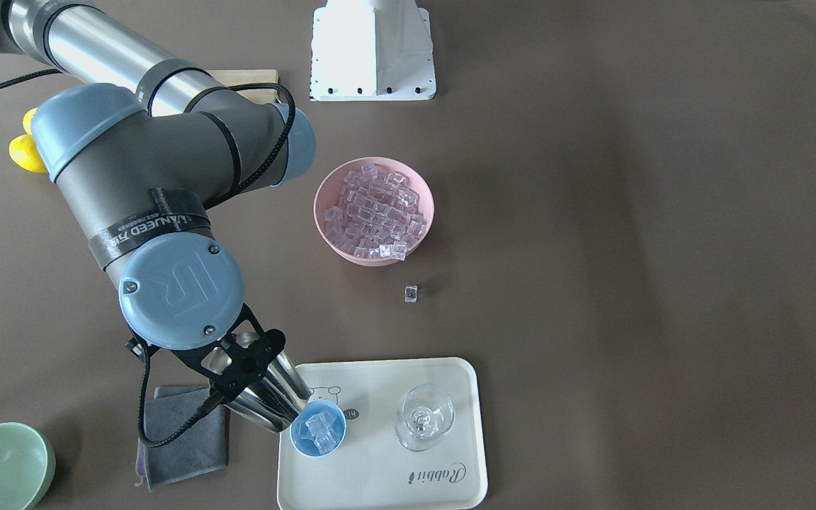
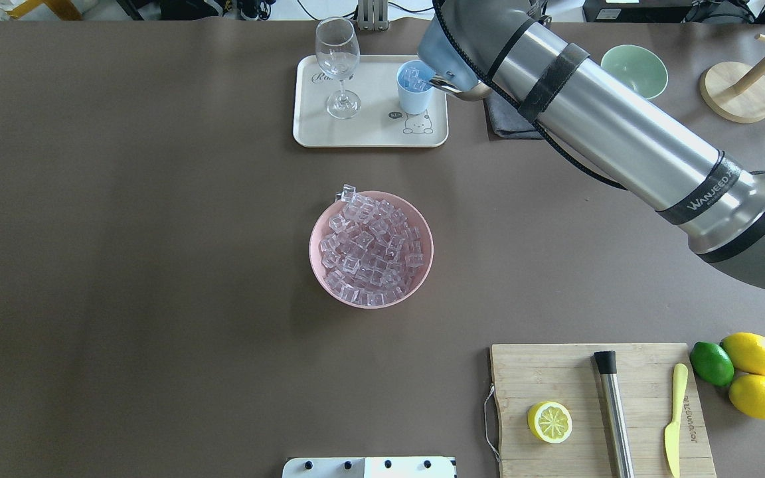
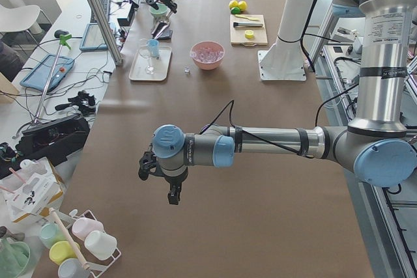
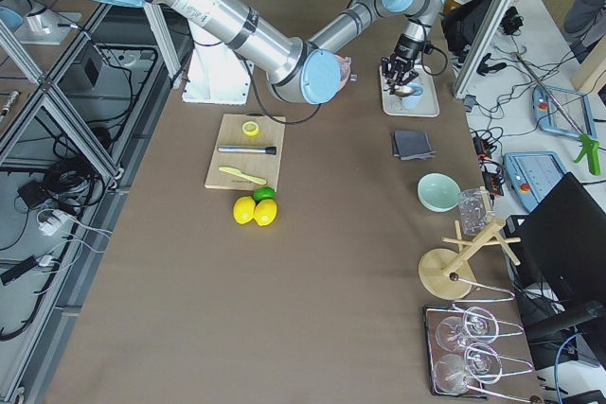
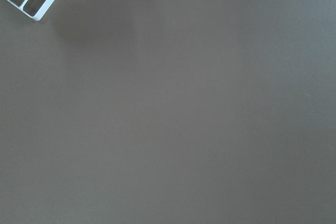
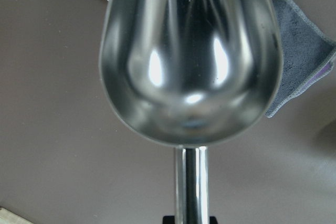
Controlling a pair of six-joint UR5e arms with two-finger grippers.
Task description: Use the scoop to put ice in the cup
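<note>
My right gripper should put the silver scoop down on the bare table between the yellow lemons and the green bowl.
The light-blue cup (image 1: 317, 427) stands on the cream tray (image 1: 380, 482) and holds a few ice cubes (image 1: 323, 431). My right gripper (image 1: 241, 365) is shut on the handle of the silver scoop (image 1: 273, 397), which is tilted down with its mouth at the cup's rim. In the right wrist view the scoop (image 6: 189, 51) is empty. More ice (image 1: 374, 210) fills the pink bowl (image 1: 323, 212), and one cube (image 1: 411, 293) lies loose on the table. My left gripper (image 3: 171, 190) hangs over bare table far away; I cannot tell if it is open or shut.
A clear stemmed glass (image 1: 425, 416) stands on the tray beside the cup. A grey cloth (image 1: 185, 435) and a green bowl (image 1: 1, 464) lie beyond the scoop. A cutting board (image 2: 595, 405) with a lemon half, a steel cylinder and a knife sits near the robot.
</note>
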